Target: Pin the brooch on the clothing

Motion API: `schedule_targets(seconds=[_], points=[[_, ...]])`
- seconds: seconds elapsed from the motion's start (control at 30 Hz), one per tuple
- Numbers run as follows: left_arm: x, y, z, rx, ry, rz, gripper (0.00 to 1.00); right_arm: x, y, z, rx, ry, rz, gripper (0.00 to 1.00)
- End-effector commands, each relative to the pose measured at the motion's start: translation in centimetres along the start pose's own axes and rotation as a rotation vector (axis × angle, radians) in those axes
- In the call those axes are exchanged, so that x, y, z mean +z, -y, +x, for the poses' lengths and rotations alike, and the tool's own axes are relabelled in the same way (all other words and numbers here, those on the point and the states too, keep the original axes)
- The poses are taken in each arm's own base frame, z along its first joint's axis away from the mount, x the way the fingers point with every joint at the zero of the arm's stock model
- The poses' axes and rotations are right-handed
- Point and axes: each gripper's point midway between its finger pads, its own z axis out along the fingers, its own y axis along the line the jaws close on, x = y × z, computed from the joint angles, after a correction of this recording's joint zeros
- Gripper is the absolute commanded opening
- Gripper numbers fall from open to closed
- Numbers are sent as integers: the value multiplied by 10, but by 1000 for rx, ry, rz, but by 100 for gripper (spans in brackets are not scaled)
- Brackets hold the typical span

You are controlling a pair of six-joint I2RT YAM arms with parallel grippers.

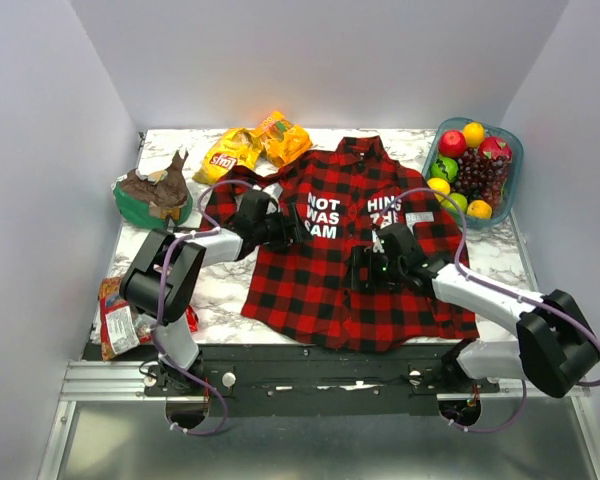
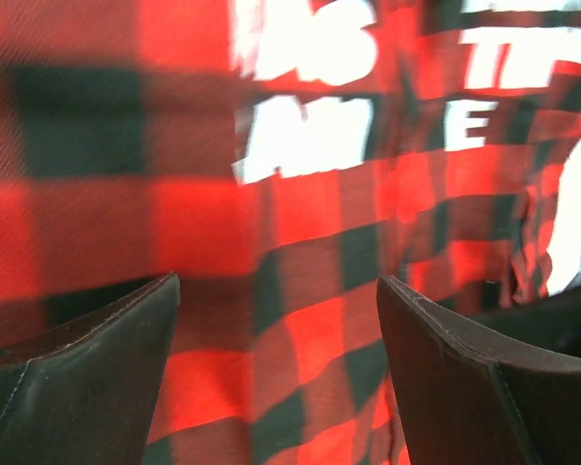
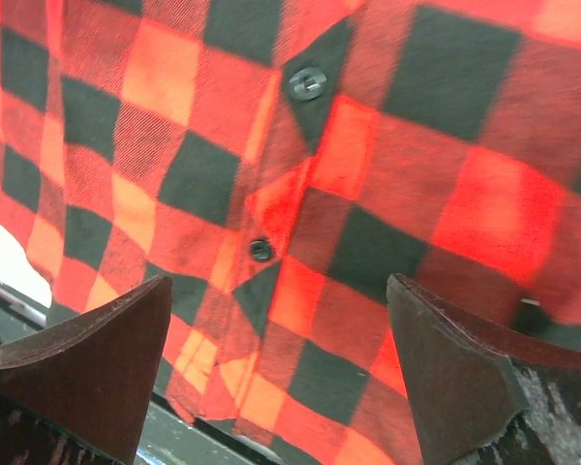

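I will next move my right gripper to the plaid shirt's sleeve on the fruit tub side and close it on the sleeve's inner edge (image 1: 436, 244) just below the white patch.
The clothing (image 1: 325, 275), a red and black plaid shirt with white block letters, lies flat in the middle of the marble table. My left gripper (image 1: 292, 230) hovers over its left chest beside the letters. In the left wrist view that gripper (image 2: 279, 281) is open, with only plaid fabric (image 2: 300, 320) between its fingers. My right gripper (image 1: 358, 270) is over the lower middle of the shirt. Seen from the right wrist, it (image 3: 279, 281) is open above the button placket (image 3: 261, 250) near the hem. The brooch shows in no view.
A clear tub of fruit (image 1: 510, 150) stands at the back right. Yellow snack bags (image 1: 250, 148) lie to the left of the collar. A green bowl with brown contents (image 1: 152, 195) sits at the left, and snack packets (image 1: 120, 320) at the front left. The table's front edge (image 3: 97, 436) runs just past the hem.
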Motion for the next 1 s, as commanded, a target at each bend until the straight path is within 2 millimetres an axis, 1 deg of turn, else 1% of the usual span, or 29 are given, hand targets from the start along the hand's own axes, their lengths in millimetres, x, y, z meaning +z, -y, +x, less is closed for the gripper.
schedule_targets(seconds=[0.0,0.07,0.17,0.23,0.27,0.3,0.37,0.43,0.47,0.53,0.57,0.6,0.67,0.7,0.73,0.77,0.8,0.83,0.87,0.9,0.93,0.97], points=[[0,-21,4,-141,36,23,90,13,-11,5,-4,11,-15,99],[-3,-36,13,-176,37,-21,91,21,-15,10,-22,-16,-14,99],[-8,-53,17,-193,43,-89,93,30,-22,20,-45,-57,-16,99],[-12,-67,17,-205,53,-146,94,34,-31,25,-52,-75,-37,99],[-15,-75,20,-212,50,-172,95,37,-32,30,-55,-90,-41,99],[-20,-82,20,-225,58,-202,95,38,-40,34,-60,-99,-63,99],[-30,-98,17,-266,82,-236,95,42,-46,40,-67,-118,-79,99],[-39,-103,8,-270,119,-254,96,45,-57,48,-79,-138,-105,99],[-43,-107,4,-270,136,-270,96,46,-63,48,-84,-140,-116,99],[-50,-110,-3,-241,160,-305,97,49,-72,56,-103,-164,-127,99],[-51,-107,-9,-223,171,-297,97,50,-77,56,-109,-166,-137,99],[-53,-105,-11,-213,175,-295,97,49,-87,57,-120,-174,-158,99],[-54,-100,-20,-181,191,-290,97,44,-97,54,-118,-175,-183,99],[-56,-96,-24,-167,202,-284,97,40,-98,54,-115,-186,-181,99],[-58,-93,-29,-140,211,-281,97,28,-109,39,-119,-146,-202,99],[-61,-87,-38,-118,233,-278,97,21,-109,33,-121,-128,-190,99],[-66,-80,-45,-90,251,-273,97,12,-98,29,-131,-115,-123,99],[-69,-72,-50,-61,265,-263,97,-5,-102,12,-143,-58,-116,99],[-72,-65,-55,-14,277,-258,97,-15,-98,4,-146,-28,-82,99],[-81,-48,-71,28,320,-235,97,-24,-75,1,-149,-12,26,100],[-83,-35,-73,67,325,-215,97,-32,-67,-4,-144,2,57,100],[-88,-18,-86,135,351,-196,97,-45,-60,-10,-132,29,65,100]])
